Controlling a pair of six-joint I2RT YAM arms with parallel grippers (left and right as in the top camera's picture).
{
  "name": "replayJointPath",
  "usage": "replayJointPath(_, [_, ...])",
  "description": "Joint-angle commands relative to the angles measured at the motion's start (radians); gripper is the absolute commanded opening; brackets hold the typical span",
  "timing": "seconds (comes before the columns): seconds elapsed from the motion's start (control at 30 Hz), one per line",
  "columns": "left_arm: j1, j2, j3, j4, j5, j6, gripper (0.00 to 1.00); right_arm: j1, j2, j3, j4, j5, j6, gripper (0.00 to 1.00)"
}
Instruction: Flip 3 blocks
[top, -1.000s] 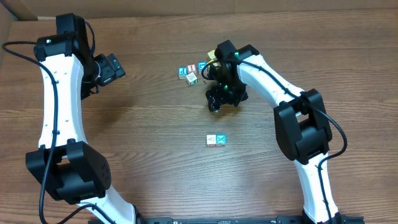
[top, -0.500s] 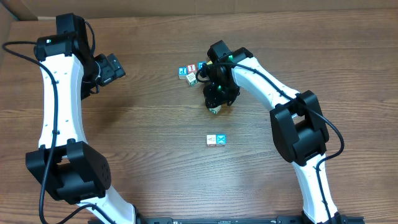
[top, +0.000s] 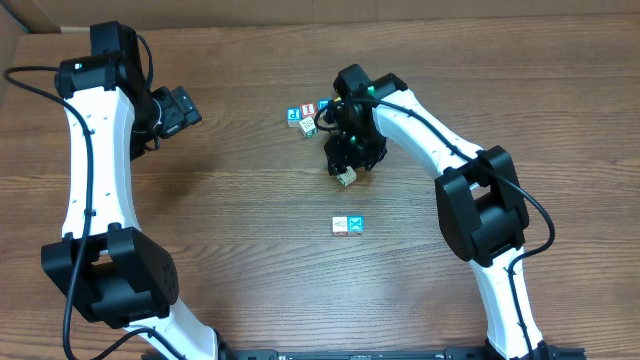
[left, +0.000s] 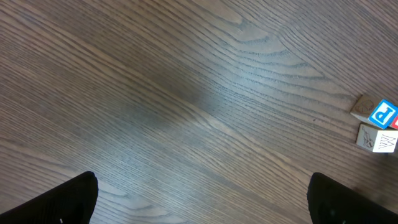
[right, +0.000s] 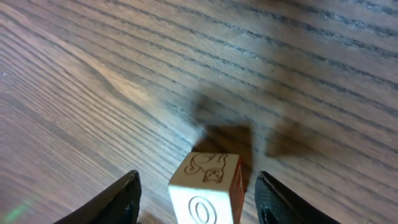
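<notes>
I should take the cream block with a cat drawing squarely by its opposite sides (right: 236, 188) before I lift it, because it stands crooked between my right gripper's open fingers.
A cream block (right: 206, 191) with a cat drawing on top and a ring on its near face stands on the table between the fingers of my right gripper (right: 198, 198). The jaws are open, with a gap on each side of it. From overhead the same block (top: 346, 177) lies just below the right gripper (top: 347, 163). Two more blocks sit side by side nearer the front, a cream one (top: 340, 226) and a blue one with a white X (top: 357, 225). My left gripper (left: 202, 202) hangs open over bare wood, far to the left (top: 185, 108).
A cluster of other cubes lies behind the right gripper: a blue P cube (top: 293, 117), a red-faced cube (top: 307, 111), a cream cube (top: 309, 127) and a blue one (top: 324, 106). The left wrist view catches the P cube (left: 384, 114) at its right edge.
The right arm moved slightly left, and the cream block now shows on the table at its fingertips. The left arm has not moved.
</notes>
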Motion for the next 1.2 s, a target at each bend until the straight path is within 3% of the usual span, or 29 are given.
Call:
replayJointPath(0.0, [-0.007,0.007,0.023,0.001,0.004,-0.002,1.00,0.001,-0.018,0.030,-0.021,-0.007,0.015,0.59])
replayJointPath(0.1, [-0.007,0.007,0.023,0.001,0.004,-0.002,1.00,0.002,-0.018,0.028,-0.050,-0.008,0.040,0.54])
replayJointPath(0.47, [-0.007,0.007,0.023,0.001,0.004,-0.002,1.00,0.027,-0.018,-0.005,-0.058,0.120,0.063,0.53])
replayJointPath(0.7, [-0.007,0.007,0.023,0.001,0.004,-0.002,1.00,0.039,-0.019,0.021,-0.082,0.132,0.103,0.41])
replayJointPath(0.87, [-0.007,0.007,0.023,0.001,0.004,-0.003,1.00,0.039,-0.025,0.146,-0.182,0.132,0.111,0.27])
replayJointPath(1.0, [-0.007,0.007,0.023,0.001,0.004,-0.002,1.00,0.039,-0.026,0.261,-0.327,0.186,0.192,0.26])
replayJointPath(1.17, [-0.007,0.007,0.023,0.001,0.004,-0.002,1.00,0.039,-0.025,0.262,-0.451,0.221,0.274,0.27])
